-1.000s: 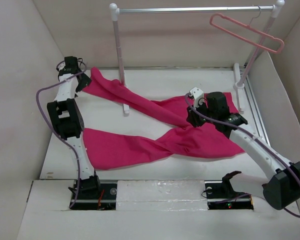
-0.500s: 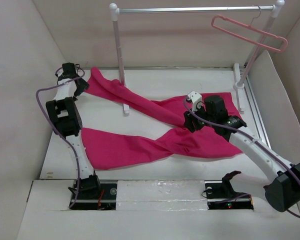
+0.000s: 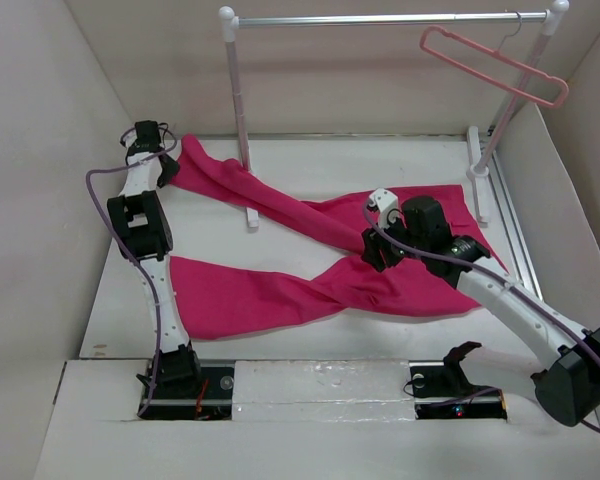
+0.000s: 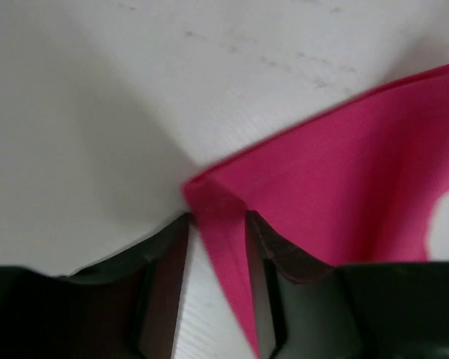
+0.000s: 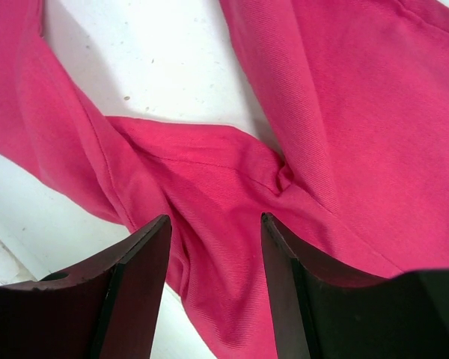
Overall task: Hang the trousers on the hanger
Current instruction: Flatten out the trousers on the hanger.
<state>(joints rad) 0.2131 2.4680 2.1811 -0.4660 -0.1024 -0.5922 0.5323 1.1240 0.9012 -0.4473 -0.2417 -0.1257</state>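
The trousers' upper leg lies slanted in a narrow bunch across the rail's foot, so next my left gripper takes hold of its hem corner (image 4: 202,193) and pulls the leg straight.
The magenta trousers (image 3: 280,290) lie spread on the white table, the two legs crossing near the middle. The light-pink hanger (image 3: 500,70) hangs tilted at the right end of the rail. My left gripper (image 3: 166,170) is at the far-left end of the upper leg. In the left wrist view its jaws (image 4: 217,224) are narrowly open around the hem corner (image 4: 224,217), with bare table showing between cloth and left finger. My right gripper (image 3: 372,250) is open, well above the bunched cloth (image 5: 224,194) where the legs meet, holding nothing.
The white-and-silver clothes rail (image 3: 380,18) spans the back; the upper leg lies over its left post foot (image 3: 250,215) and its right post (image 3: 480,170) stands by the waistband end. White walls close in on the left, back and right.
My left gripper has shifted slightly right toward the leg end. My right gripper has moved left and nearer along the cloth to the crossing of the legs. The trousers have not moved.
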